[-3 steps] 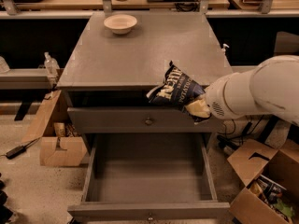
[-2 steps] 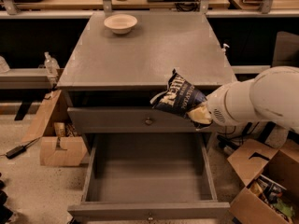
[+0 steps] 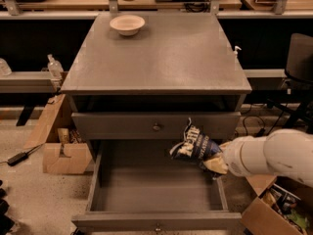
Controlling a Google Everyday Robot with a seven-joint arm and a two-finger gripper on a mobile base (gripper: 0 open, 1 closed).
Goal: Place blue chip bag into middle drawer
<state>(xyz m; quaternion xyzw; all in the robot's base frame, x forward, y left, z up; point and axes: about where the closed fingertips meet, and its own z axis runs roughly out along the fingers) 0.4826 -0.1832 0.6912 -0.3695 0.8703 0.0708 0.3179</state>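
My gripper will release the blue chip bag on the open middle drawer's bottom, toward the side [image 3: 186,168] closest to my arm. The bag now hangs in the air over that drawer.
The blue chip bag [image 3: 194,147] is a crumpled navy foil bag with white lettering, held in the air over the right side of the open middle drawer [image 3: 156,192]. My gripper [image 3: 213,161] comes in from the right on a white arm and is shut on the bag's right end. The drawer is pulled far out, its deep grey box is bare inside, and its knob [image 3: 157,227] shows at the front edge. The bag hangs just below the closed grey drawer front [image 3: 155,126] above it.
A cream bowl [image 3: 127,24] sits at the back left of the cabinet top [image 3: 156,58]. Cardboard boxes stand on the floor at the left [image 3: 61,148] and lower right [image 3: 274,212]. A plastic bottle [image 3: 54,66] stands on a ledge at the left.
My gripper has carried the bag down and forward, from the cabinet top's front edge to below the upper drawer front, over the open drawer.
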